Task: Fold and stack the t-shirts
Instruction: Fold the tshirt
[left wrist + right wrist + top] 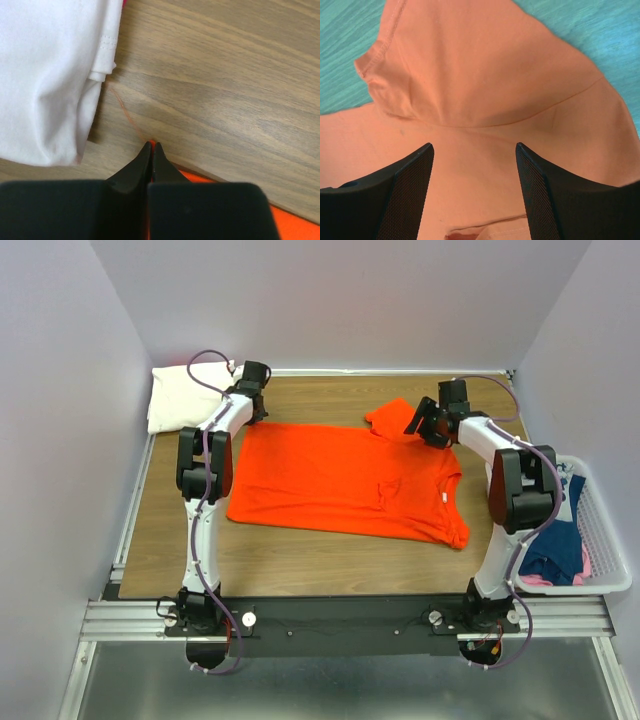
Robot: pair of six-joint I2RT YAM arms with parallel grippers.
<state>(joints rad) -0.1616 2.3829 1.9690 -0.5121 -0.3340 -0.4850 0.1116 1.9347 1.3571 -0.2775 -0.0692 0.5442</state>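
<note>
The far sleeve's outer edge [409,409] on the orange t-shirt, just beside the outward corner of the sleeve's hem, will be gripped by my right gripper.
The orange t-shirt [345,478] lies spread flat on the wooden table [310,555], one sleeve [388,417] pointing to the back. My left gripper [255,380] is shut on the shirt's far left corner; a sliver of orange cloth [151,144] shows between the closed fingers. My right gripper [425,422] is open above the far sleeve and shoulder, its fingers [410,175] apart over orange cloth [475,100], holding nothing. A folded cream-white t-shirt [185,395] lies at the back left corner and fills the upper left of the left wrist view [50,75].
A white lattice basket [605,540] at the right edge holds navy [555,545] and pink [540,580] shirts. Walls close in on the back and both sides. A loose orange thread [127,115] lies on the wood.
</note>
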